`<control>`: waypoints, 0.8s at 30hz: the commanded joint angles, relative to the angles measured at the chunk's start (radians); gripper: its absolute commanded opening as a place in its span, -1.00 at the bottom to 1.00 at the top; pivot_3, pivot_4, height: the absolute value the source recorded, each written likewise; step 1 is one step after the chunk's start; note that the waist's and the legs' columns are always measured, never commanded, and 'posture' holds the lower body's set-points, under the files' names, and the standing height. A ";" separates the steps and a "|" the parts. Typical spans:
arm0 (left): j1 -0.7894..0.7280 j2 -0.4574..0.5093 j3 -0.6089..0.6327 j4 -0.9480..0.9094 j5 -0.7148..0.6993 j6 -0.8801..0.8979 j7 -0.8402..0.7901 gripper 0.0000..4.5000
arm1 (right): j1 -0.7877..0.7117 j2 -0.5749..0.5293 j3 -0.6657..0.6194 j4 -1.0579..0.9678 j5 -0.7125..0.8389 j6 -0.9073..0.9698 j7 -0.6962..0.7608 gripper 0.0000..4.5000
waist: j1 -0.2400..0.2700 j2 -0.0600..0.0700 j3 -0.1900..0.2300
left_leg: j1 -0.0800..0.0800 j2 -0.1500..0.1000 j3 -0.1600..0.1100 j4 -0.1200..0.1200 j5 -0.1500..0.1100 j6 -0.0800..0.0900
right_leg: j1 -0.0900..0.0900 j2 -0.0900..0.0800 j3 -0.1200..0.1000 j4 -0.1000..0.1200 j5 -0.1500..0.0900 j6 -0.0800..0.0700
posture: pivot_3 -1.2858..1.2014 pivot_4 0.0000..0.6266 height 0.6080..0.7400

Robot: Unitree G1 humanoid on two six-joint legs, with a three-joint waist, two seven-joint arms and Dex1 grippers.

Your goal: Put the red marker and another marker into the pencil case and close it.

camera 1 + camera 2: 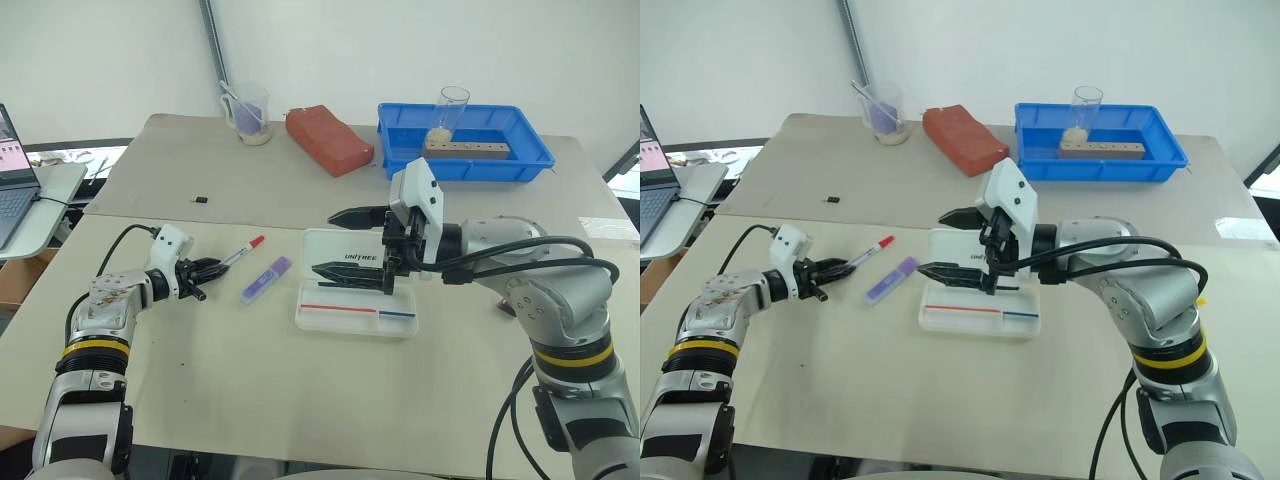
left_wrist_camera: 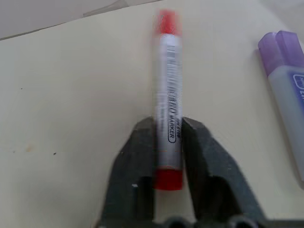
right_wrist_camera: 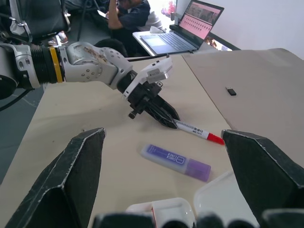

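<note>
The robot's left gripper needs to release the red marker in the pencil case's tray [image 1: 361, 295], between the thin red line and the lid.
The red marker [image 1: 242, 252] lies on the table left of the pencil case, red cap pointing away from my left gripper [image 1: 208, 268]. In the left wrist view both fingers [image 2: 135, 156] press on the marker's barrel [image 2: 168, 95] near its red tail end, so that gripper is shut on it. The chunky purple marker [image 1: 266, 279] lies just beside it, untouched. The pencil case [image 1: 330, 315] sits open at mid-table, with a red line and a blue line along the divider edge in its tray. My right gripper [image 1: 345, 243] hovers over the case lid, jaws wide open and empty.
A blue bin [image 1: 530, 160] with a glass and a wooden block stands at the back right. A red block [image 1: 328, 138] and a plastic beaker [image 1: 250, 112] are at the back centre. A small black item [image 1: 201, 198] lies behind the red marker and the purple marker. A laptop [image 1: 12, 195] sits at the far left.
</note>
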 commanded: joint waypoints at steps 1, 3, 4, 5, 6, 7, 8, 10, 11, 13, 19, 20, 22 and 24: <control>0.005 0.021 0.007 -0.024 0.002 0.004 -0.017 -0.92 | -0.002 0.002 -0.022 -0.024 0.001 -0.020 -0.007 0.92 | -0.001 0.000 0.000 | 0.000 0.000 0.000 0.000 0.000 0.000 | 0.000 0.000 0.000 0.000 0.000 0.000 | 0.03 -0.52 1.00; -0.004 0.022 0.044 -0.052 -0.029 0.037 0.006 -0.92 | 0.010 -0.005 -0.027 -0.031 -0.003 -0.021 -0.006 0.92 | -0.002 0.000 0.000 | 0.000 0.000 0.000 0.000 0.000 0.000 | 0.000 0.000 0.000 0.000 0.000 0.000 | 0.03 -0.52 1.00; -0.009 0.021 0.080 -0.096 -0.070 0.086 0.018 -0.92 | 0.027 -0.015 -0.028 -0.036 -0.013 -0.026 -0.007 0.92 | -0.002 0.000 0.000 | 0.000 0.000 0.000 0.000 0.000 0.000 | 0.000 0.000 0.000 0.000 0.000 0.000 | 0.03 -0.52 1.00; -0.007 0.024 0.112 -0.156 -0.115 0.140 0.021 -0.92 | 0.050 -0.030 -0.028 -0.043 -0.027 -0.037 -0.003 0.92 | -0.002 -0.001 0.000 | 0.000 0.000 0.000 0.000 0.000 0.000 | 0.000 0.000 0.000 0.000 0.000 0.000 | 0.03 -0.52 1.00; 0.004 0.035 0.138 -0.241 -0.164 0.200 0.013 -0.92 | 0.081 -0.048 -0.032 -0.053 -0.035 -0.045 0.003 0.92 | -0.001 -0.002 0.000 | -0.001 0.001 0.000 0.000 0.000 0.000 | 0.000 0.000 -0.001 0.001 0.000 0.000 | 0.03 -0.52 1.00; 0.022 0.049 0.152 -0.320 -0.197 0.246 0.001 -0.92 | 0.107 -0.062 -0.039 -0.063 -0.037 -0.048 0.006 0.92 | -0.001 -0.003 0.000 | -0.002 0.001 0.000 0.000 0.000 0.000 | 0.000 0.000 -0.001 0.001 0.000 0.000 | 0.03 -0.52 1.00; 0.040 0.068 0.161 -0.398 -0.226 0.288 -0.013 -0.92 | 0.135 -0.076 -0.050 -0.075 -0.034 -0.050 0.010 0.92 | -0.001 -0.003 0.000 | -0.003 0.001 0.000 0.000 0.000 0.000 | 0.000 0.000 -0.002 0.001 0.000 0.000 | 0.03 -0.52 1.00; 0.064 0.114 0.172 -0.541 -0.273 0.346 -0.039 -0.92 | 0.208 -0.121 -0.065 -0.100 -0.046 -0.070 0.028 0.92 | -0.004 -0.003 0.000 | -0.004 0.001 0.000 0.000 0.000 0.000 | 0.001 0.000 -0.001 0.001 0.000 0.000 | 0.03 -0.52 1.00; 0.066 0.142 0.171 -0.623 -0.314 0.387 -0.063 -0.92 | 0.253 -0.140 -0.076 -0.113 -0.053 -0.078 0.031 0.92 | -0.005 -0.003 0.000 | -0.004 0.001 0.000 0.000 0.000 0.000 | 0.001 0.000 -0.001 0.001 0.000 0.000 | 0.03 -0.52 1.00; 0.067 0.185 0.147 -0.774 -0.387 0.454 -0.102 -0.92 | 0.333 -0.159 -0.112 -0.145 -0.035 -0.072 0.023 0.92 | -0.004 -0.003 0.000 | -0.004 0.001 0.000 0.000 0.000 0.000 | 0.002 0.000 -0.001 0.000 0.000 0.000 | 0.03 -0.52 1.00; 0.079 0.207 -0.128 -0.947 -0.225 0.284 -0.173 -0.92 | 0.451 -0.212 -0.172 -0.197 -0.035 -0.070 0.024 0.92 | -0.010 0.001 -0.002 | 0.002 -0.001 0.000 -0.001 0.000 0.000 | 0.003 -0.001 0.000 -0.001 -0.001 0.000 | 0.03 -0.52 1.00; 0.075 0.195 -0.173 -0.942 -0.186 0.240 -0.176 -0.92 | 0.461 -0.217 -0.179 -0.203 -0.033 -0.068 0.020 0.92 | -0.009 0.001 -0.002 | 0.003 -0.001 0.000 0.000 0.000 0.000 | 0.003 -0.001 0.000 -0.002 -0.001 0.000 | 0.03 -0.52 1.00; 0.062 0.156 -0.266 -0.896 -0.106 0.150 -0.176 -0.92 | 0.489 -0.227 -0.194 -0.218 -0.029 -0.062 0.011 0.92 | -0.010 0.001 -0.002 | 0.002 -0.001 0.000 0.000 0.000 0.000 | 0.002 -0.001 0.000 -0.002 -0.001 0.000 | 0.03 -0.52 1.00; 0.029 0.105 -0.373 -0.787 0.017 0.004 -0.176 -0.92 | 0.527 -0.237 -0.210 -0.235 -0.036 -0.057 -0.002 0.92 | -0.009 0.001 -0.002 | 0.001 -0.001 -0.001 0.000 0.000 0.000 | 0.004 -0.001 0.001 -0.002 -0.001 0.000 | 0.03 -0.52 1.00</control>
